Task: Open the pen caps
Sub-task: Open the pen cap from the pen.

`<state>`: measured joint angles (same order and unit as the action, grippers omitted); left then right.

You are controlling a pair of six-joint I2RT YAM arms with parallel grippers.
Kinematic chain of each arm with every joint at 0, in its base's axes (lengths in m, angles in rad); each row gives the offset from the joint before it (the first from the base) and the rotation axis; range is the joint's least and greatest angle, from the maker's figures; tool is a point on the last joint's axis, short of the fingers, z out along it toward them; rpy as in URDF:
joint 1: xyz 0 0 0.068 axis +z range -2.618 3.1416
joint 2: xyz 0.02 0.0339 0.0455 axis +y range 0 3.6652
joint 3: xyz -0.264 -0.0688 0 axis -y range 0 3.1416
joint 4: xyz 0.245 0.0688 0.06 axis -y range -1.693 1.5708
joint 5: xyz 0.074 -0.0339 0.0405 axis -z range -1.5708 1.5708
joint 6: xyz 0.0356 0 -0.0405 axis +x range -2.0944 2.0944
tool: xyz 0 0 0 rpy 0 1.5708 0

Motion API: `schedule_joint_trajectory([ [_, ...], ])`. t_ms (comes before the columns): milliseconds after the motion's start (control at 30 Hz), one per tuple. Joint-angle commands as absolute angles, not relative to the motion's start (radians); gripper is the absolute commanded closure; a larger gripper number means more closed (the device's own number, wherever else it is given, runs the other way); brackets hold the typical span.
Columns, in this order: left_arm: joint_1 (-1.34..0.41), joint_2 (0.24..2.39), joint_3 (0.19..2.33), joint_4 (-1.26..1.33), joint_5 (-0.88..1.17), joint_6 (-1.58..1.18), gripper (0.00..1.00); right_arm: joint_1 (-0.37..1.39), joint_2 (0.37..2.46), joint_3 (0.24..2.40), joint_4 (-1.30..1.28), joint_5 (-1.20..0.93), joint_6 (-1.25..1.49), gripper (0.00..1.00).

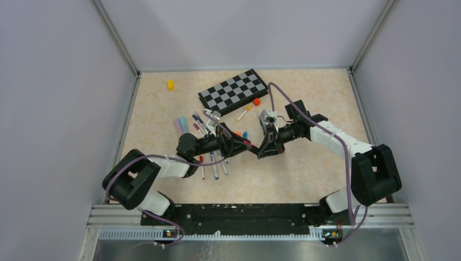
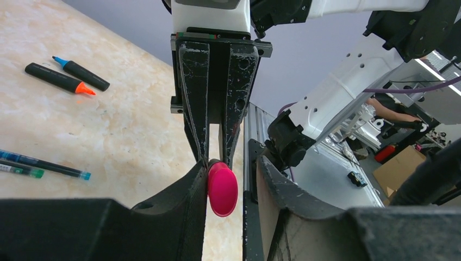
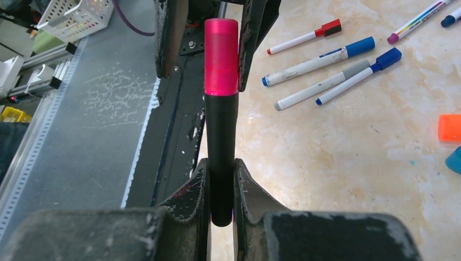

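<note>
I hold the black body of the pen near its tail in my right gripper, so it should take the pen's body nearer the pink cap [image 3: 222,130] before my left gripper pulls the cap off.
My right gripper [image 3: 221,169] is shut on the black barrel of a chunky highlighter [image 3: 221,130], holding it in the air above the table. The pink cap [image 3: 221,54] still sits on the highlighter's far end. My left gripper [image 2: 231,173] stands around that cap [image 2: 223,190]. One finger [image 2: 185,201] touches it and a gap shows between the cap and the other finger [image 2: 282,196]. In the top view the left gripper [image 1: 249,144] and the right gripper [image 1: 263,150] meet tip to tip over the table's middle.
Several white-barrelled pens [image 3: 318,57] with coloured caps lie on the table beside the grippers. Two uncapped black highlighters [image 2: 62,80] lie further off. A loose orange cap [image 3: 449,128] rests nearby. A chessboard [image 1: 232,91], a yellow block [image 1: 170,85] and an orange block [image 1: 256,101] sit at the back.
</note>
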<state>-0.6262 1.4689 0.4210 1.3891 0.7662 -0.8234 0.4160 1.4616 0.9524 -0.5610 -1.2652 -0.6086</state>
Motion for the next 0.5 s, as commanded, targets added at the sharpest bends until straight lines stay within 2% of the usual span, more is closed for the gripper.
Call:
schedule_joint_trajectory([
  [0, -0.632, 1.464, 0.454, 1.467, 0.802, -0.836, 0.6, 0.405, 1.464, 0.983, -0.495, -1.259, -0.594, 1.0],
  [333, -0.638, 1.453, 0.462, 1.404, 0.807, -0.794, 0.66, 0.405, 1.466, 0.973, -0.455, -1.256, -0.551, 1.0],
  [467, -0.642, 1.45, 0.463, 1.387, 0.814, -0.775, 0.79, 0.406, 1.47, 0.97, -0.445, -1.256, -0.537, 1.0],
])
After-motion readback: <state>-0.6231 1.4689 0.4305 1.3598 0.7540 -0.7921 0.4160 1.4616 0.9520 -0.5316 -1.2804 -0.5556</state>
